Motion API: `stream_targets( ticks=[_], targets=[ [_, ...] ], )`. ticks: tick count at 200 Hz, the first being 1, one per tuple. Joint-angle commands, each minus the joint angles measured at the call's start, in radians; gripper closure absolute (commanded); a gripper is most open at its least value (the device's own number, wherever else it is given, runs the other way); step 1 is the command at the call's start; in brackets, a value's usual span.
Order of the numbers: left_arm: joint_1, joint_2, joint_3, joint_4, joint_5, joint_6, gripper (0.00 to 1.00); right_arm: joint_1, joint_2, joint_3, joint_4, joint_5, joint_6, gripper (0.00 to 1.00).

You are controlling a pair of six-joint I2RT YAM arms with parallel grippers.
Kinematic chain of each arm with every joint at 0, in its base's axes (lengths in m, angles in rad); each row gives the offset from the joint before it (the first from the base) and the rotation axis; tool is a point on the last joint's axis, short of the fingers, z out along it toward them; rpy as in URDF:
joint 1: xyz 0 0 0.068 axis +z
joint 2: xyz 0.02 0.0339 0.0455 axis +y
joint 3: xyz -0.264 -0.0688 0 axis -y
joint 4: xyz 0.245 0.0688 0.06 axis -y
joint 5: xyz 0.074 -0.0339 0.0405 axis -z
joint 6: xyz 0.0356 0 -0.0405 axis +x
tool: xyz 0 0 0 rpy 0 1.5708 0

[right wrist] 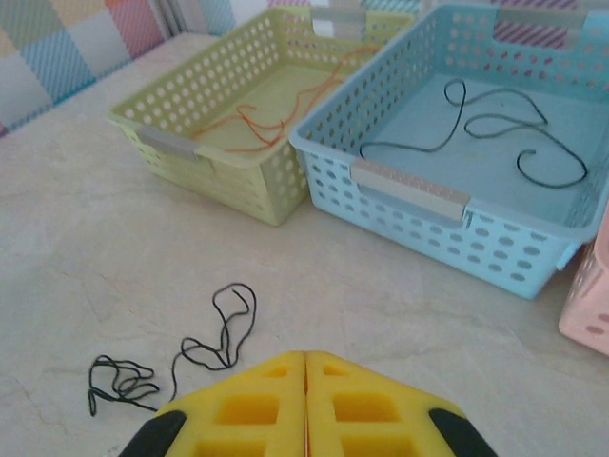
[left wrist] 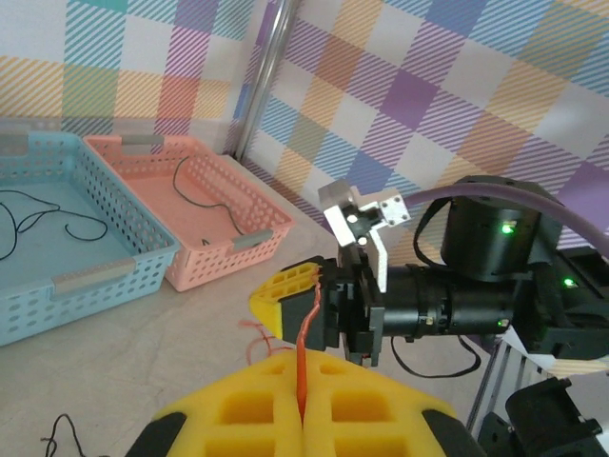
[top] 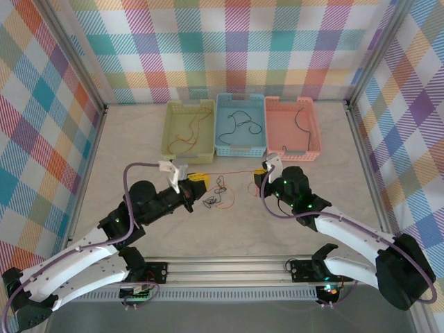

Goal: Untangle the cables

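Note:
The orange cable is taut between the robot's grippers and clear of the black tangle [top: 232, 197], so next the right gripper should let go of the orange cable while the left gripper keeps hold of it.
A thin orange-red cable [top: 232, 172] runs taut between my two grippers above the table. My left gripper [top: 202, 178] is shut on one end, and the left wrist view shows the cable [left wrist: 303, 338] rising from its closed yellow fingers [left wrist: 238, 409]. My right gripper [top: 259, 171] is shut on the other end and faces the left one [left wrist: 319, 286]. On the table below lies a loose tangle of black and orange cables [top: 216, 198]. Its black loops [right wrist: 214, 333] sit just left of the right gripper's closed tips [right wrist: 305, 367].
Three baskets stand in a row at the back. The green one [top: 170, 132] holds orange cables, the blue one [top: 220, 132] a black cable [right wrist: 476, 133], and the pink one [top: 313, 135] another black cable [left wrist: 195, 190]. Checked walls enclose the table.

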Motion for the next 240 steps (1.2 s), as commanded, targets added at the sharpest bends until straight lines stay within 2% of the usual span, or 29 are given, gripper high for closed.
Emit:
stream_targets(
  ticks=[1, 35, 70, 96, 134, 160, 193, 240],
  targets=[
    [-0.006, -0.054, -0.051, 0.043, -0.001, -0.024, 1.0, -0.003, 0.033, -0.016, 0.05, 0.033, 0.008, 0.9],
    [-0.004, -0.096, -0.093, 0.058, -0.039, -0.044, 1.0, -0.003, 0.068, -0.008, 0.057, 0.017, 0.005, 0.86],
    [-0.006, -0.117, -0.091, 0.054, -0.004, -0.059, 1.0, -0.007, 0.085, -0.01, 0.071, 0.025, 0.02, 0.87],
    [-0.004, -0.144, -0.052, -0.008, -0.008, -0.103, 1.0, -0.012, 0.085, -0.013, 0.071, 0.039, 0.03, 0.87],
    [-0.005, -0.123, 0.01, -0.013, 0.085, -0.184, 1.0, -0.014, 0.102, -0.004, 0.07, 0.03, 0.034, 0.83],
    [-0.006, -0.108, 0.093, -0.1, 0.09, -0.167, 1.0, -0.013, 0.114, 0.009, 0.057, 0.019, 0.031, 0.86],
    [-0.005, -0.096, 0.185, -0.214, 0.046, -0.171, 1.0, -0.014, 0.108, 0.003, 0.065, 0.009, 0.027, 0.84],
    [-0.005, -0.062, 0.323, -0.338, 0.072, -0.171, 1.0, -0.014, 0.123, 0.017, 0.063, -0.011, 0.022, 0.83]
  ],
)
